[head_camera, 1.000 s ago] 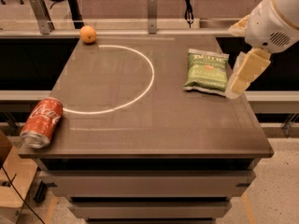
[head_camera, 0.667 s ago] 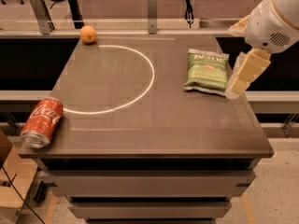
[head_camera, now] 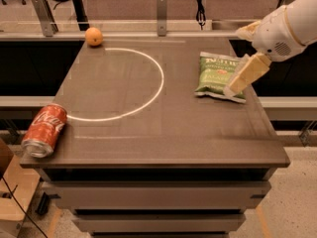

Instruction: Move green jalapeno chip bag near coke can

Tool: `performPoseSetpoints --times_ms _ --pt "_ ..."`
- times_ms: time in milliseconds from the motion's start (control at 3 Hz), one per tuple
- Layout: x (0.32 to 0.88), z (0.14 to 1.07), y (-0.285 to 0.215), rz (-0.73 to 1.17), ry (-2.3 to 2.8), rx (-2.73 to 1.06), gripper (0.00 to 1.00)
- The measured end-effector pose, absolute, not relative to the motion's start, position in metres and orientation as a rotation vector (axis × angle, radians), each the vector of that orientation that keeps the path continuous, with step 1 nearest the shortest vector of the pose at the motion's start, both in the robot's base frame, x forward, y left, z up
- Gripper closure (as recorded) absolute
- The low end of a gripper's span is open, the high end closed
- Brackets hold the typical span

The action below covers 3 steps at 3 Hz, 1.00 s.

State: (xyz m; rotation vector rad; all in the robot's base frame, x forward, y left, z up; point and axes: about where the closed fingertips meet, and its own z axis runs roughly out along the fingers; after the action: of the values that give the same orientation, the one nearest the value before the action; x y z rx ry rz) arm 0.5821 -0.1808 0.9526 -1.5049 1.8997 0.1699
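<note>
The robot's gripper should next move to the middle (head_camera: pixel 221 76) of the green jalapeno chip bag and close there, bunching the bag between its fingers.
The green jalapeno chip bag (head_camera: pixel 218 76) lies flat on the right side of the dark table (head_camera: pixel 163 133). The coke can (head_camera: pixel 44 129) lies on its side at the table's front left corner, far from the bag. My gripper (head_camera: pixel 241 78) hangs from the white arm at the upper right, over the bag's right edge, with its pale fingers pointing down and left.
An orange (head_camera: pixel 93 36) sits at the table's back left corner. A white circle line (head_camera: pixel 153 90) is marked on the table top. A rail with metal posts (head_camera: pixel 161 6) runs behind the table. The table's right edge is just right of the bag.
</note>
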Motion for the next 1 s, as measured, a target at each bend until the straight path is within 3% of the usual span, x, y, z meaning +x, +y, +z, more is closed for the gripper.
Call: performPoseSetpoints --times_ms 1000 --pt "0.652 0.9 -0.187 0.288 1.897 -1.262 0.0"
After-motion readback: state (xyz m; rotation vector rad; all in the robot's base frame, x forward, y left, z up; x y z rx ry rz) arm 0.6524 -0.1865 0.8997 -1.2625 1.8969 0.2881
